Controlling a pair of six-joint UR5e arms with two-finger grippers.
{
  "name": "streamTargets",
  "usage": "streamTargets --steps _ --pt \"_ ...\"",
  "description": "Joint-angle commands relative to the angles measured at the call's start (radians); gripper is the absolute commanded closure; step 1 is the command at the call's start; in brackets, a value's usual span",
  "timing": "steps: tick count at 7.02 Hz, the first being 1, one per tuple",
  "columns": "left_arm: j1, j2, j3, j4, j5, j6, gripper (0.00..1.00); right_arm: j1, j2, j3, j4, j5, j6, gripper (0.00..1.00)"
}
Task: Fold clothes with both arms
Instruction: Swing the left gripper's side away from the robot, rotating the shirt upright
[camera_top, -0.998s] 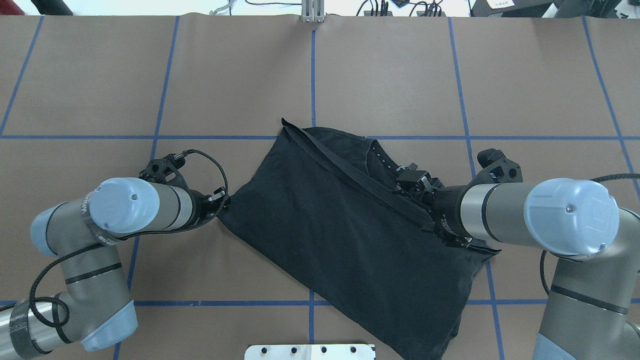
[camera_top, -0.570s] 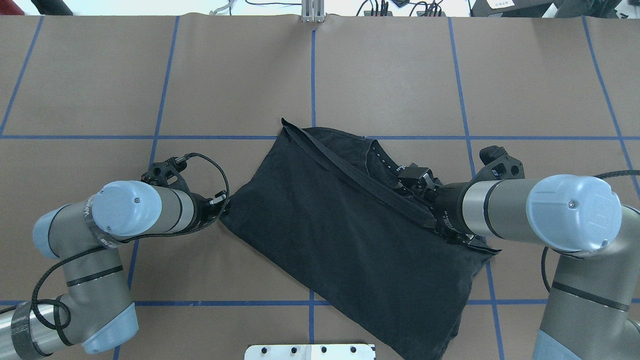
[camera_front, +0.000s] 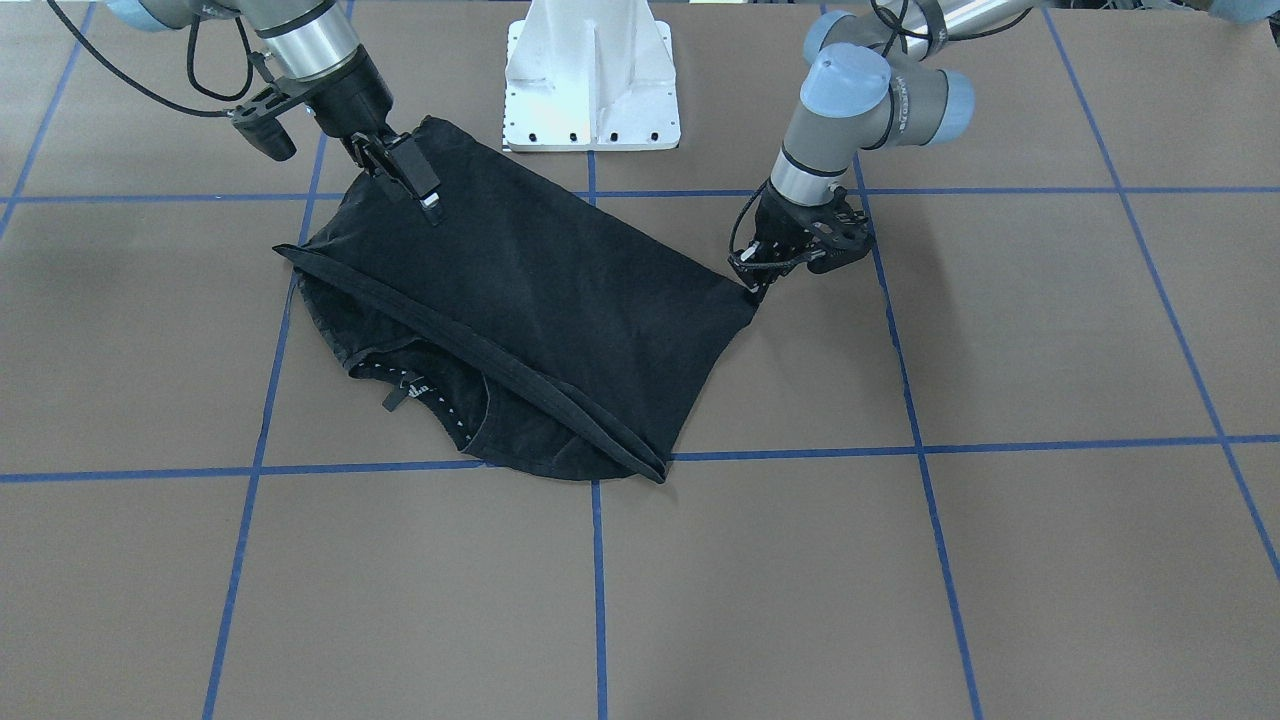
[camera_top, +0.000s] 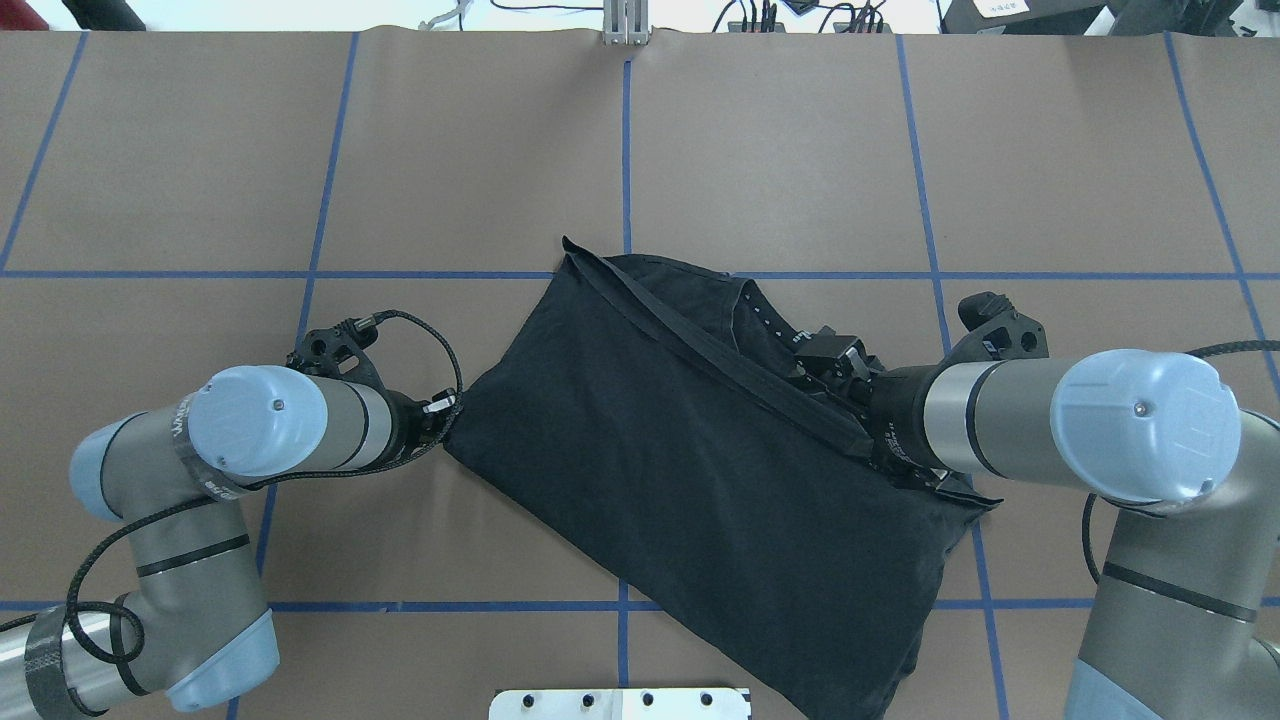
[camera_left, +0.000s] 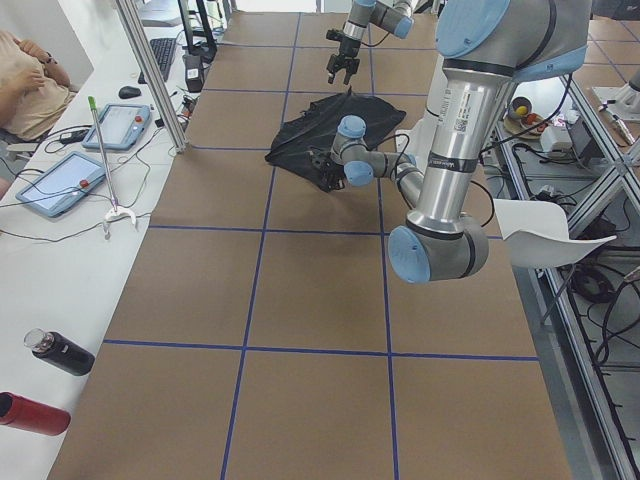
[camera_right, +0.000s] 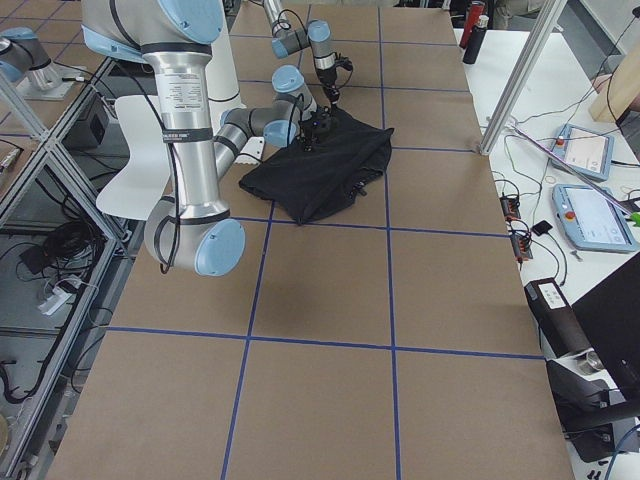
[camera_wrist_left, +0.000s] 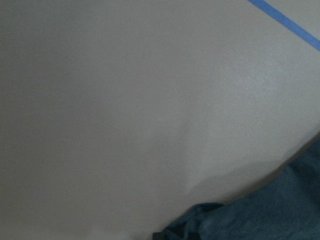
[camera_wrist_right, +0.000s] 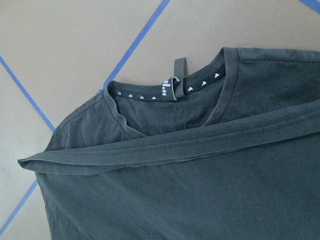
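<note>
My left gripper is going to let go of the black T-shirt's corner on the bare table (camera_front: 750, 672) opposite the white pedestal, between blue lines.
The black T-shirt (camera_top: 690, 470) lies folded over on the brown table, its collar and neck label showing in the right wrist view (camera_wrist_right: 172, 87). The chest graphic is hidden. My left gripper (camera_top: 446, 411) is low at the shirt's left corner and looks shut on that corner; in the front-facing view it (camera_front: 757, 283) meets the corner tip. The left wrist view shows mostly bare table, with a bit of the shirt at its lower edge. My right gripper (camera_top: 838, 362) hovers open and empty above the shirt's left side in the front-facing view (camera_front: 412, 182), away from the collar.
The white pedestal base (camera_front: 592, 75) stands behind the shirt. Blue tape lines (camera_top: 625, 150) grid the table. Tablets, bottles and cables lie on side benches (camera_left: 75, 180), and an operator sits there.
My left gripper has edged down and slightly toward the shirt corner and its jaws look closer together. My right arm has drawn back a little to the right. The shirt has not moved.
</note>
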Motion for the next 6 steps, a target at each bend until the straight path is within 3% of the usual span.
streamTargets --steps 1,2,4,5,6 --pt "-0.035 -0.004 -0.011 -0.002 0.000 0.055 1.00 0.001 0.013 -0.003 -0.002 0.000 0.001 0.00" --pt "-0.086 -0.038 -0.003 -0.003 0.004 0.161 1.00 0.005 0.021 -0.003 -0.023 -0.002 0.001 0.00" --pt "-0.202 -0.177 0.131 -0.017 -0.001 0.288 1.00 0.008 0.046 -0.003 -0.044 0.000 0.001 0.00" --pt "-0.266 -0.270 0.265 -0.062 -0.001 0.322 1.00 0.009 0.046 -0.003 -0.043 -0.002 0.001 0.00" --pt "-0.308 -0.385 0.463 -0.190 0.000 0.327 1.00 0.009 0.046 -0.003 -0.043 -0.002 0.001 0.00"
